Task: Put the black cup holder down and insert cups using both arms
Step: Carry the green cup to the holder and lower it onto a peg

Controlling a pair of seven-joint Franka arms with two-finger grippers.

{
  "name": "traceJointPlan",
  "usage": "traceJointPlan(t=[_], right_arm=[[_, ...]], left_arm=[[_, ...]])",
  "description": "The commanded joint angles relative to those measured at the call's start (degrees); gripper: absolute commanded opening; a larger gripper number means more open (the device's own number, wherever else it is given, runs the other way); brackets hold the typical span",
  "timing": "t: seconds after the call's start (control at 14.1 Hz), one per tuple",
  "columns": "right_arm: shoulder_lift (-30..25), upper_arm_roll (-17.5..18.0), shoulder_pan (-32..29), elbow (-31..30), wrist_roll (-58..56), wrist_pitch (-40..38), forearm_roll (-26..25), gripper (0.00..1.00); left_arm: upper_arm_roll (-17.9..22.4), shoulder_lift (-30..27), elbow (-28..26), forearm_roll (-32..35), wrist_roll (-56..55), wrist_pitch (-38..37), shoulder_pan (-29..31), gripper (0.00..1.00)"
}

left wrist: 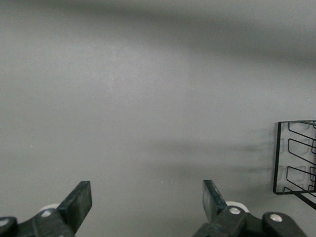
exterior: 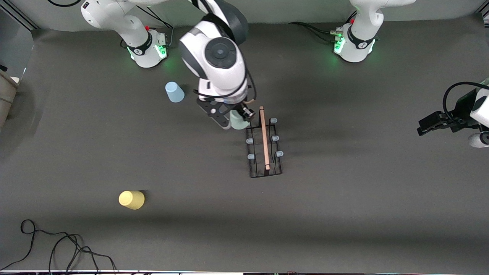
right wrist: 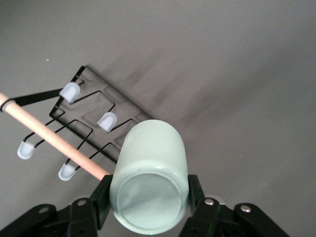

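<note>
My right gripper should release the pale green cup on the holder's corner peg [exterior: 248, 129] [right wrist: 145, 155], the one that is nearest the light blue cup.
The black cup holder [exterior: 263, 170] stands mid-table, its wooden rod handle [exterior: 264, 137] along the top and its pale-blue-tipped pegs [right wrist: 106, 120] bare. My right gripper [exterior: 237, 119] is shut on the pale green cup [right wrist: 150, 182], tilted, with its base toward the wrist camera. It hangs beside the holder's end toward the robot bases. The light blue cup [exterior: 174, 92] and the yellow cup [exterior: 131, 199] stand upside down toward the right arm's end. My left gripper [left wrist: 147, 202] waits open above bare table at the left arm's end, with the holder's base [left wrist: 280, 158] at the edge of its view.
A black cable [exterior: 57, 248] curls near the table's front edge at the right arm's end. A beige object [exterior: 5, 91] sits off the table edge there. Both green-lit bases [exterior: 353, 46] stand along the back edge.
</note>
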Motion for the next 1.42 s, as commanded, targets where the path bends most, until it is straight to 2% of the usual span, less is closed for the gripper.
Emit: traceJointPlan(t=[0.0, 0.43, 0.64, 0.85, 0.92, 0.99, 1.13, 1.35], right_arm=[[3.2, -0.7, 1.5, 2.2, 2.2, 1.4, 1.3, 0.00], [4.7, -0.7, 2.0, -0.4, 1.8, 4.1, 1.5, 0.00], [4.7, -0.7, 1.6, -5.6, 1.2, 10.0, 1.6, 0.00], [5.7, -0.7, 1.8, -6.9, 1.2, 13.0, 1.5, 0.00], [5.7, -0.7, 1.6, -6.8, 0.8, 12.9, 1.5, 0.63], [5.1, -0.8, 1.4, -6.5, 0.4, 12.4, 1.5, 0.99], [3.0, -1.2, 1.2, -5.3, 0.3, 10.1, 1.4, 1.00], [0.5, -1.7, -1.3, 2.6, -2.2, -2.5, 1.4, 1.00]], left_arm=[[0.0, 0.5, 1.7, 0.1, 0.9, -0.8, -0.2, 1.00], [-0.1, 0.9, 2.2, 0.0, 0.9, -0.7, -0.2, 1.00], [-0.2, 0.8, 2.3, 0.0, 0.9, -1.3, -0.4, 1.00], [-0.3, 0.8, 2.9, 0.1, 0.9, -1.4, -0.7, 1.00], [-0.3, 0.8, 2.9, 0.1, 0.9, -1.3, -0.7, 1.00], [-0.3, 0.9, 2.9, 0.1, 0.9, -1.3, -0.6, 1.00], [-0.3, 0.9, 2.9, 0.1, 0.9, -1.3, -0.2, 1.00], [-0.3, 0.9, 2.9, 0.0, 0.9, -1.6, -0.2, 1.00]])
